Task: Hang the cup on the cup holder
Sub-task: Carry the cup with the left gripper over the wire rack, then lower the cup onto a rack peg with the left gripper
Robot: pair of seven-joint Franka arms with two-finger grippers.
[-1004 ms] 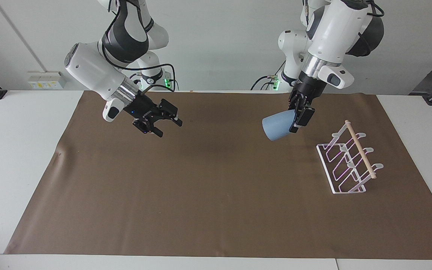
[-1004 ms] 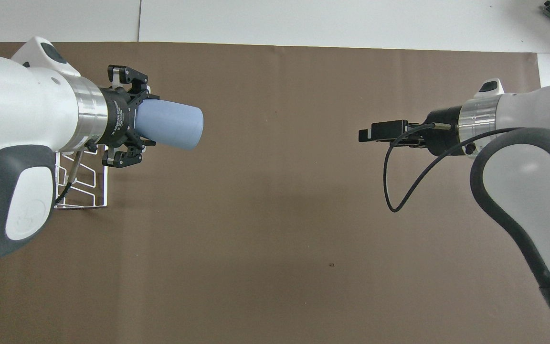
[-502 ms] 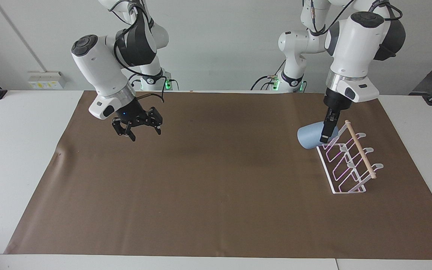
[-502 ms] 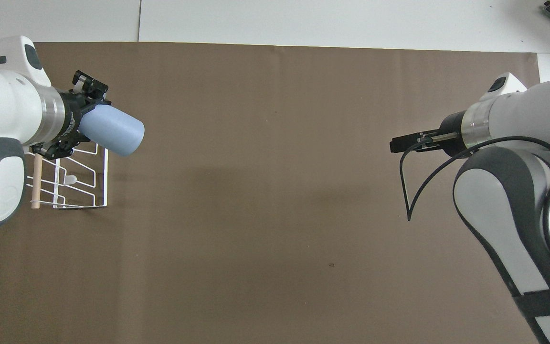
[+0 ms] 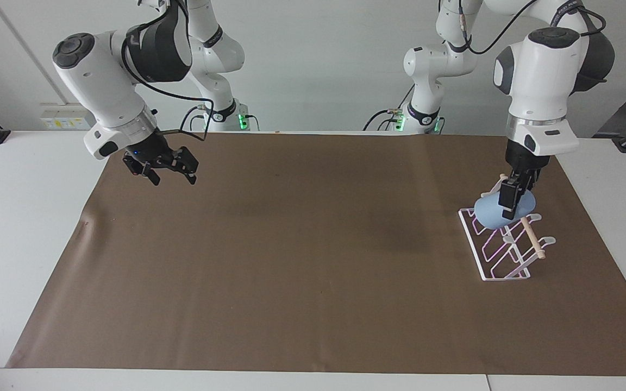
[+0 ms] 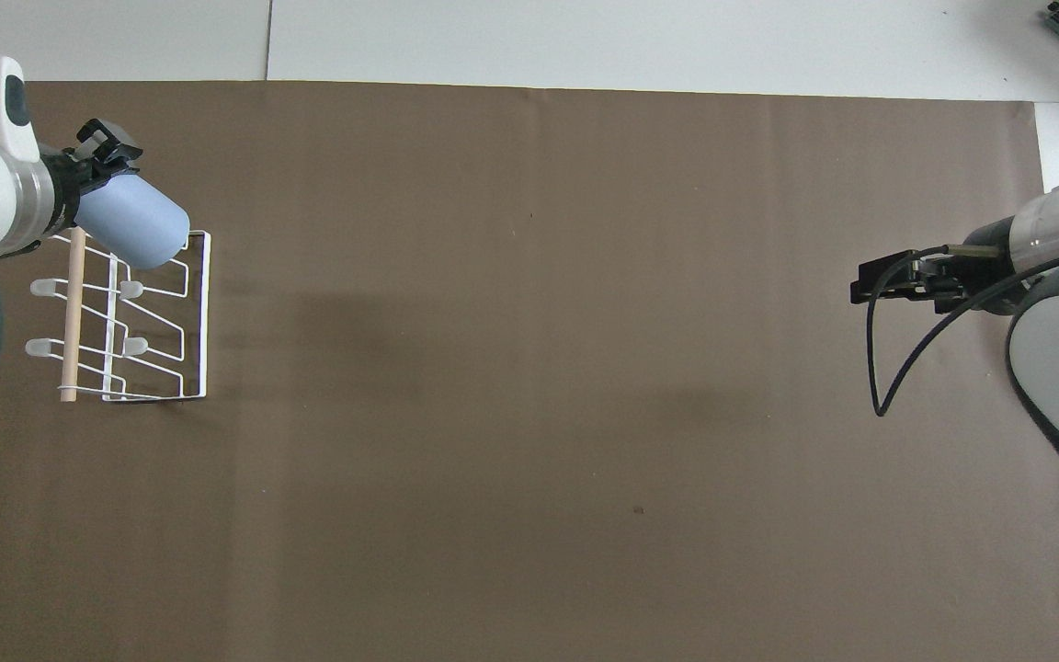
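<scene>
The light-blue cup will leave my left gripper on the holder's end peg [image 6: 165,252] farthest from the robots, away from the rod.
The light-blue cup [image 5: 488,213] is tilted on its side in my left gripper [image 5: 508,203], which is shut on it. The cup is over the end of the white wire cup holder [image 5: 500,258] that is farther from the robots, close to the holder's wooden rod [image 5: 531,234]. I cannot tell whether the cup touches a prong. In the overhead view the cup [image 6: 136,222] overlaps the corner of the holder [image 6: 162,354], with the left gripper [image 6: 96,195] at its end. My right gripper [image 5: 163,171] is open and empty, up in the air over the mat's corner at the right arm's end, and it also shows in the overhead view [image 6: 871,279].
A brown mat [image 5: 291,260] covers most of the white table [image 5: 30,228]. The holder stands on the mat toward the left arm's end.
The left gripper has carried the cup toward the left arm's end and down, from over bare mat to over the holder. The right gripper has pulled back toward its own end of the table.
</scene>
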